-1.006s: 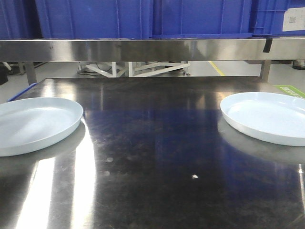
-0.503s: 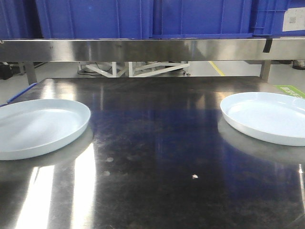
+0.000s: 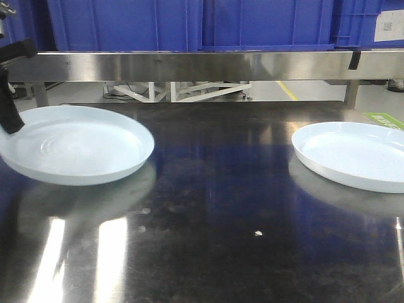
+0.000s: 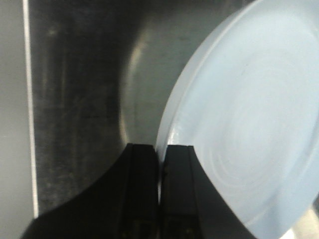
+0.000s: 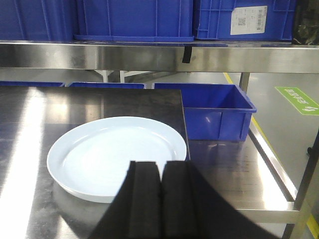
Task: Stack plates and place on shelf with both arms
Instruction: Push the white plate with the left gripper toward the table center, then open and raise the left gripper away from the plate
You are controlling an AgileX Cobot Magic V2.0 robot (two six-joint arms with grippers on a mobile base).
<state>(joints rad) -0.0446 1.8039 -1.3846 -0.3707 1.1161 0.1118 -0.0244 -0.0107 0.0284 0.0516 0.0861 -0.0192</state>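
Next, my left gripper lets go of the tilted plate on the bare steel tabletop (image 3: 196, 167), close beside the flat plate.
Two pale bluish-white plates show in the front view. The left plate (image 3: 79, 148) hangs tilted just above the dark steel tabletop (image 3: 214, 208). My left gripper (image 3: 11, 123) is shut on its left rim. In the left wrist view the gripper (image 4: 160, 147) pinches that rim, and the plate (image 4: 249, 124) fills the right side. The right plate (image 3: 353, 154) lies flat on the table. My right gripper (image 5: 160, 164) is shut on nothing, hovering over the near rim of this plate (image 5: 109, 154). The shelf (image 3: 189, 65) runs across the back.
Big blue crates (image 3: 189, 25) stand on the shelf rail (image 5: 149, 57). A lower blue crate (image 5: 214, 112) sits past the table's right edge. A small white crumb (image 3: 257, 233) lies on the tabletop. A green floor mark (image 5: 298, 98) shows at the right.
The left plate has risen off the table and moved right and away, now tilted. My left gripper has come into the front view at the plate's left rim. The right plate has not moved.
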